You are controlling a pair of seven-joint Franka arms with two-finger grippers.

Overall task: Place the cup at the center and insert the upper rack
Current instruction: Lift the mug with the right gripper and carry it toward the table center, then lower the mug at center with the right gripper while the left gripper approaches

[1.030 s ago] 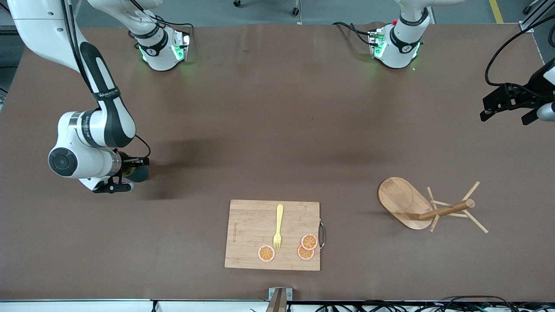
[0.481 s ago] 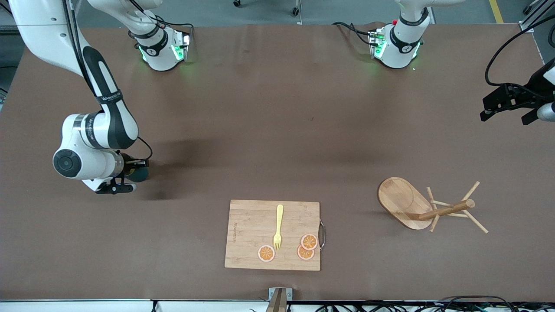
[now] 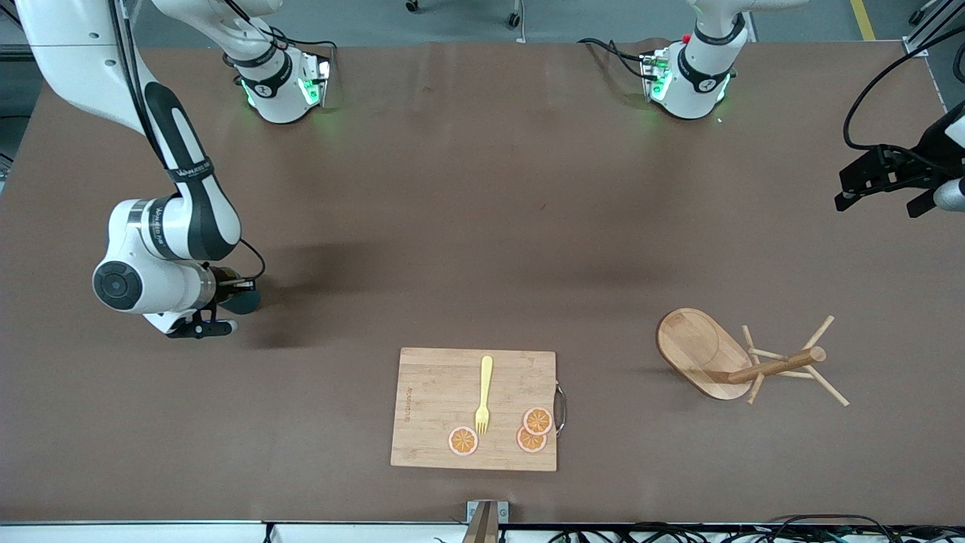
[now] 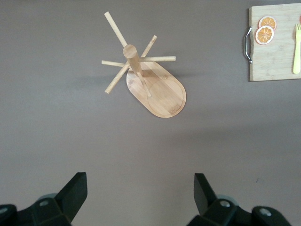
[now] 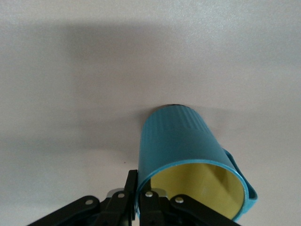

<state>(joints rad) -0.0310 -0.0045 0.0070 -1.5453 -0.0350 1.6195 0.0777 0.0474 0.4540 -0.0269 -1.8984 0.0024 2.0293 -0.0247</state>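
The teal cup will go down on the open table (image 3: 520, 247), well behind the handle end of the cutting board, as I set it there with my right gripper.
The teal cup (image 3: 243, 302) with its yellow inside is at the right arm's end of the table. My right gripper (image 3: 226, 292) is shut on its rim. In the right wrist view the cup (image 5: 181, 146) has one finger inside the rim and one outside, with the gripper (image 5: 140, 197) pinching the wall. I cannot tell whether its base touches the table. The wooden mug tree (image 3: 754, 366) stands upright toward the left arm's end, and it also shows in the left wrist view (image 4: 155, 87). My left gripper (image 3: 878, 185) waits open and empty above the table (image 4: 140, 197).
A bamboo cutting board (image 3: 437, 407) lies near the front edge, between the cup and the mug tree. It carries a yellow fork (image 3: 483, 394) and three orange slices (image 3: 537, 421). The board's corner shows in the left wrist view (image 4: 275, 52).
My right gripper has just closed on the cup. The left arm and the mug tree have not moved.
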